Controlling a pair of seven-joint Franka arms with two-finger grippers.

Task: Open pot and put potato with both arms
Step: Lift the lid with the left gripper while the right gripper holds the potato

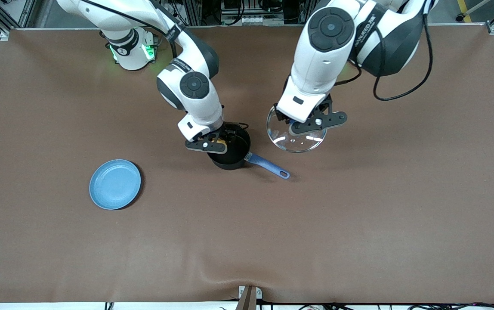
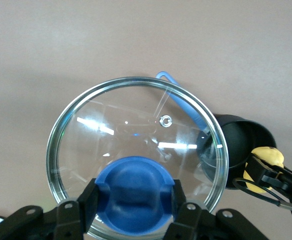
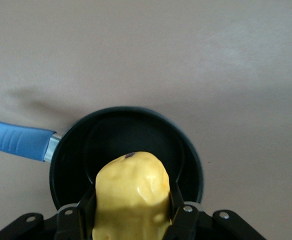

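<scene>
My right gripper will release the yellow potato, now held over the pot's rim, on the inside bottom of the black pot (image 1: 233,148) (image 3: 128,162).
The black pot (image 1: 232,153) with its long blue handle (image 1: 268,165) stands open at mid-table; it also shows in the right wrist view (image 3: 131,145) and the left wrist view (image 2: 246,145). My right gripper (image 1: 217,140) is shut on the yellow potato (image 3: 133,197) and holds it over the pot's rim. The potato also shows in the left wrist view (image 2: 266,162). My left gripper (image 1: 305,125) is shut on the blue knob (image 2: 134,195) of the clear glass lid (image 1: 296,133), held in the air beside the pot, toward the left arm's end of the table.
A flat blue plate (image 1: 115,184) lies on the brown table cover, nearer to the front camera than the pot and toward the right arm's end. The pot's handle points toward the front camera and the left arm's end.
</scene>
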